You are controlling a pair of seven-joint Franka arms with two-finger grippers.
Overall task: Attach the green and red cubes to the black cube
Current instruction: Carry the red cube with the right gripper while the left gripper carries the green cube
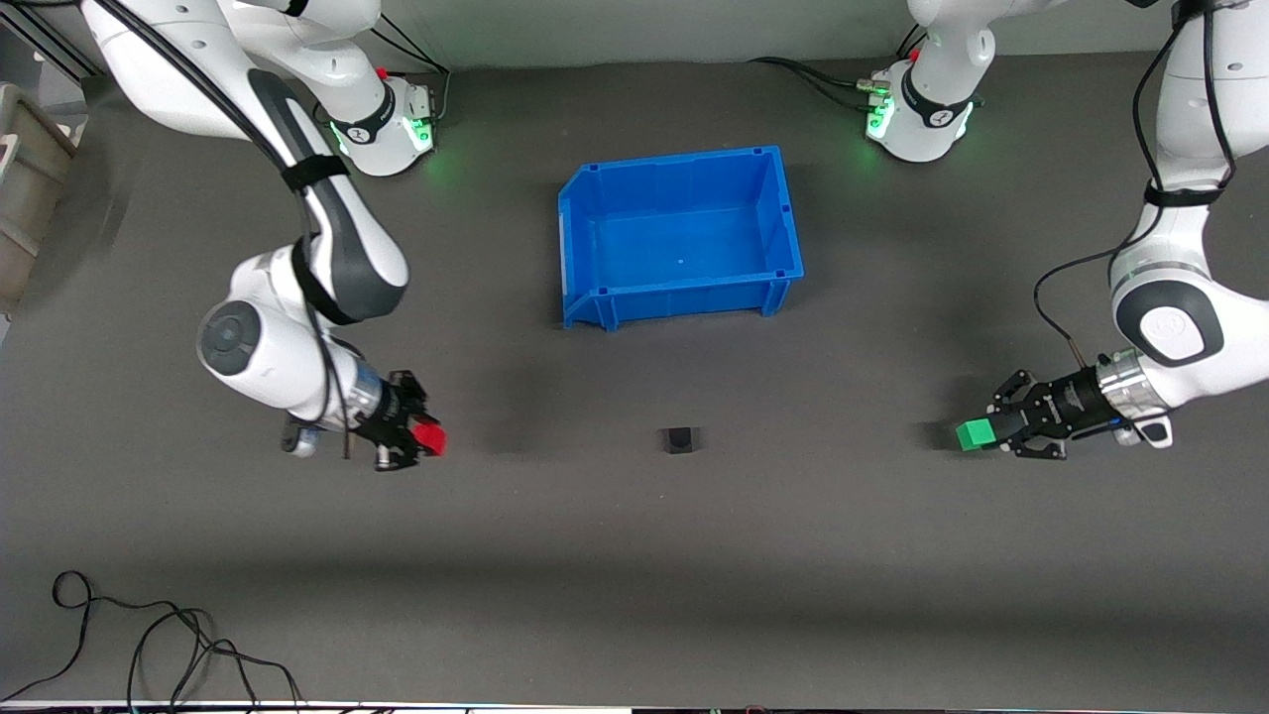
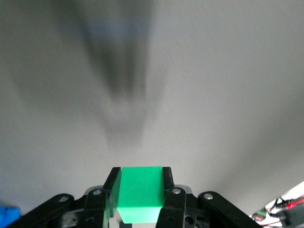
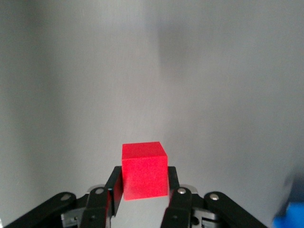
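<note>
Next, I set the green cube on the table point(image 1: 704, 441) with my left gripper, against the black cube's side facing it.
The black cube point(image 1: 679, 439) sits alone on the dark table, nearer to the front camera than the blue bin. My left gripper point(image 1: 981, 434) is shut on the green cube point(image 1: 975, 434) toward the left arm's end of the table, pointing at the black cube. The green cube point(image 2: 140, 192) fills the space between the fingers in the left wrist view. My right gripper point(image 1: 426, 438) is shut on the red cube point(image 1: 429, 437) toward the right arm's end, also pointing at the black cube. The red cube point(image 3: 144, 170) shows clamped in the right wrist view.
An empty blue bin point(image 1: 682, 296) stands in the middle of the table, farther from the front camera than the black cube. A black cable point(image 1: 149, 635) lies near the front edge. A grey box point(image 1: 30, 188) stands at the right arm's end.
</note>
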